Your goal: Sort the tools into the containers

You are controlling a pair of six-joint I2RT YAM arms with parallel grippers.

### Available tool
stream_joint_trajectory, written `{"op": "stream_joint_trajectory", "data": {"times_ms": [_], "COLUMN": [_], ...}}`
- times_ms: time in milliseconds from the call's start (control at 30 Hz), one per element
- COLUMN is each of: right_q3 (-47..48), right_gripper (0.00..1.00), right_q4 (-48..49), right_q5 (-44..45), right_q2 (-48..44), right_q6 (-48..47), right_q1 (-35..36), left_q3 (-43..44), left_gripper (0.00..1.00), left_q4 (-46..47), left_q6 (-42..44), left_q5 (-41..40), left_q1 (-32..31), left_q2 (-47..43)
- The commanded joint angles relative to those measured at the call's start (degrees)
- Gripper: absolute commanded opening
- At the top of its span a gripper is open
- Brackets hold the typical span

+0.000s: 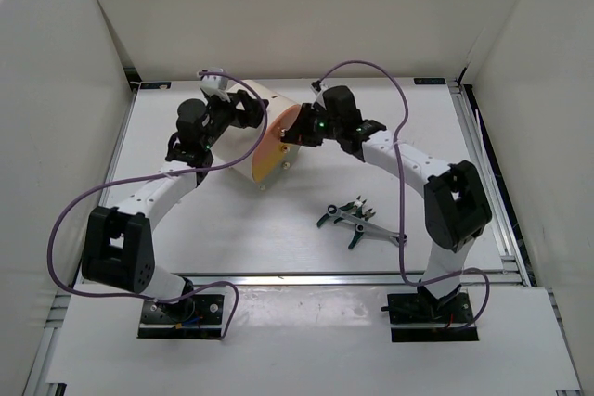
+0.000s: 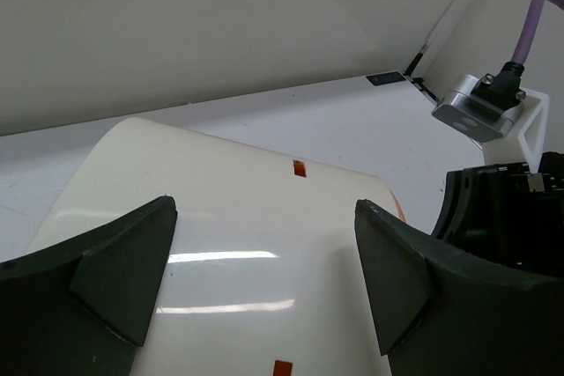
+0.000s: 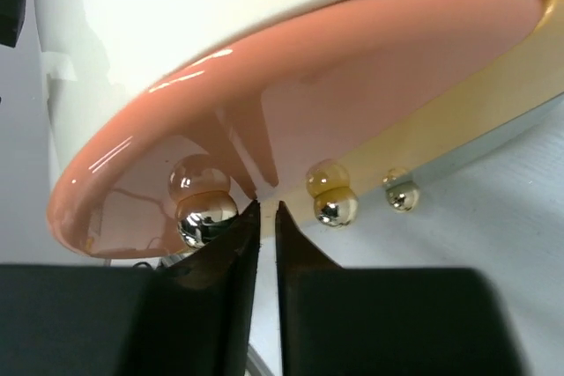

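Observation:
My right gripper should open its shut fingers, which are empty between two brass knobs, then close them around the middle brass knob (image 3: 336, 207) and pull the yellow drawer out.
The cream drum cabinet (image 1: 249, 127) lies on its side, its peach-orange face (image 1: 271, 150) turned to the front right. My left gripper (image 1: 234, 114) is open, with its fingers (image 2: 123, 275) spread wide over the drum's curved cream wall (image 2: 256, 217). My right gripper (image 1: 293, 133) is shut and empty. Its tips (image 3: 264, 210) are at the face (image 3: 352, 85), between two brass knobs (image 3: 207, 217) (image 3: 333, 207). No drawer stands open. The tools (image 1: 357, 220), dark-green-handled pliers and a silver wrench (image 1: 379, 230), lie in a small heap on the table.
A third brass knob (image 3: 403, 195) sits further right on the face. The right arm's wrist camera (image 2: 480, 110) and black link (image 2: 511, 217) are close beside my left fingers. White walls enclose the table on three sides. Purple cables loop over both arms.

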Motion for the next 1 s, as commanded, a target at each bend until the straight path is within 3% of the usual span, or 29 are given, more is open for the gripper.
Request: {"op": "stream_joint_trajectory", "data": {"times_ms": [0,133,167,233,333,567,967], "right_q3": [-2.7,-11.8,-13.3,-18.0,-22.4,-22.2,-19.6], "right_gripper": [0.18,0.31,0.45,0.55,0.60,0.60,0.54], "right_q4": [6.7,9.2,10.1,16.0,26.1,38.4,52.0], "right_q5": [-2.5,-2.6,-3.5,-9.0,-16.4,-23.0,-26.3], "right_q2": [-3.6,-10.8,-11.3,-11.7,-9.6,-0.1,8.7], "right_q6": [1.7,2.4,2.9,4.8,9.8,17.5,28.2], "right_q1": [-1.7,-5.1,-5.8,-7.6,-9.3,-10.1,-9.7], "left_q3": [-4.0,-3.8,-3.7,-3.6,-3.7,-3.8,-3.8], "left_gripper": [0.93,0.93,0.93,0.93,0.93,0.93,0.93], "left_q4": [-15.1,-15.9,-16.0,-16.2,-16.1,-17.3,-17.0], "left_q6": [-2.6,-2.7,-2.6,-3.1,-3.4,-2.7,-3.1], "left_q5": [2.2,2.5,2.5,3.2,3.6,3.9,5.0], "left_q1": [-0.7,0.1,0.5,0.9,1.4,1.5,1.4], "left_q2": [1.8,1.1,1.2,0.8,1.1,1.1,1.6]}}
